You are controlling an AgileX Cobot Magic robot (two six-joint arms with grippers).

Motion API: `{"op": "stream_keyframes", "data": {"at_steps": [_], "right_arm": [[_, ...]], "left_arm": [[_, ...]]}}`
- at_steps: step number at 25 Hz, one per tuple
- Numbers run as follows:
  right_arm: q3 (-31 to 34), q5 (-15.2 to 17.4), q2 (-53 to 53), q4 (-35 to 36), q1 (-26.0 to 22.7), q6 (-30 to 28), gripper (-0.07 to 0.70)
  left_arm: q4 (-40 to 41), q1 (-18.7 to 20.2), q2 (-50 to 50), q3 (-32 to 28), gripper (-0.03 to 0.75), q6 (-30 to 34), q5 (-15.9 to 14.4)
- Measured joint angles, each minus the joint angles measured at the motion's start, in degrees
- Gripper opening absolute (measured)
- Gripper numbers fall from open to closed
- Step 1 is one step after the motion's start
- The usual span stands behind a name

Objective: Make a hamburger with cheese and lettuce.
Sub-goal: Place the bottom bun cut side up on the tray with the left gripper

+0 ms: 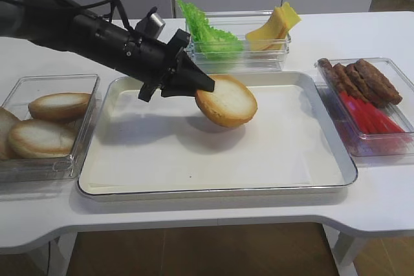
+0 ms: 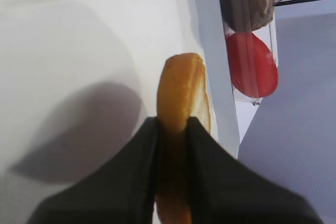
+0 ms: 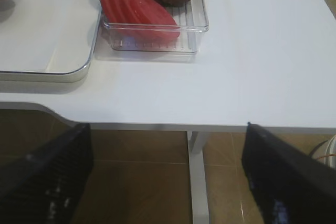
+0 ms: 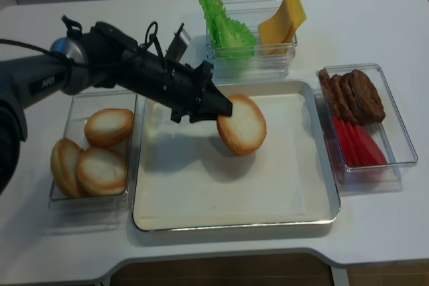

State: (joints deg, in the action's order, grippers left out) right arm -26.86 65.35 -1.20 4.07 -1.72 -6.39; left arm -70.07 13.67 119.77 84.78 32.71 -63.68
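The robot's left gripper will release the bun half flat near the middle of the white tray (image 4: 230, 145).
My left gripper (image 1: 206, 86) is shut on the edge of a round bun half (image 1: 227, 101) and holds it tilted, pale cut face toward the front, just above the white tray (image 1: 194, 159). The left wrist view shows the bun (image 2: 181, 90) edge-on between the black fingers (image 2: 131, 171). Green frilly lettuce (image 1: 207, 33) and yellow cheese slices (image 1: 275, 25) sit in a clear box behind the tray. My right gripper (image 3: 168, 177) is open and empty, off the table's front right edge, over the floor.
A clear box (image 1: 45, 124) at the left holds three more bun halves. A clear box (image 1: 369, 105) at the right holds brown patties (image 1: 359, 79) and red tomato slices (image 1: 369, 114), also seen in the right wrist view (image 3: 139, 9).
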Motion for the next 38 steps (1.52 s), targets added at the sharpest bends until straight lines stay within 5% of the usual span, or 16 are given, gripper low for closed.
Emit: {"op": "stream_keyframes", "data": {"at_steps": [38], "right_arm": [[0.00, 0.00, 0.00, 0.00, 0.00, 0.00, 0.696]], "left_arm": [[6.80, -1.29, 1.88, 0.00, 0.100, -2.08, -2.06]]}}
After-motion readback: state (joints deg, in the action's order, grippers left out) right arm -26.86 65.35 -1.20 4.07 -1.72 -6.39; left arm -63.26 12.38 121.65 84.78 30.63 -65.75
